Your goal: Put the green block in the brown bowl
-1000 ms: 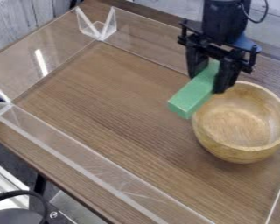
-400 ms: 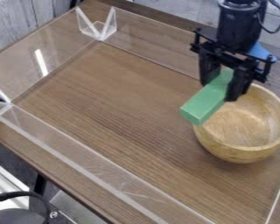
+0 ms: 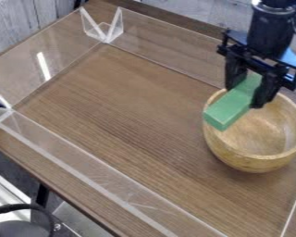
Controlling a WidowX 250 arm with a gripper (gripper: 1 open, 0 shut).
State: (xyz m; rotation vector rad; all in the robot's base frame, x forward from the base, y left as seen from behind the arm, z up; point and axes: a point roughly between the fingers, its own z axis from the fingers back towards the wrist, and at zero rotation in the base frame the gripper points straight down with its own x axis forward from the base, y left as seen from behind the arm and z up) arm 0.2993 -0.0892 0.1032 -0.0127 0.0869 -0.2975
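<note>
Next, I release the green block from my gripper on the bottom of the brown bowl [image 3: 244, 138], setting it down close to the bowl's near inner side. The block now hangs tilted above the bowl.
The green block [image 3: 229, 107] hangs tilted in the air, its upper end clamped between the black fingers of my gripper [image 3: 258, 81], which is shut on it. Its lower end sits over the near-left rim of the brown bowl [image 3: 257, 146], a round wooden bowl at the right of the table. The gripper points down and hovers above the bowl's left half. Whether the block touches the rim I cannot tell.
The wooden tabletop [image 3: 114, 111] is fenced by low clear acrylic walls [image 3: 64, 176]. A clear acrylic bracket [image 3: 104, 26] stands at the back left corner. The bowl lies close to the right edge of the view.
The gripper has carried the green block to the right, from beside the bowl's left edge to over its rim. The bowl has stayed in place.
</note>
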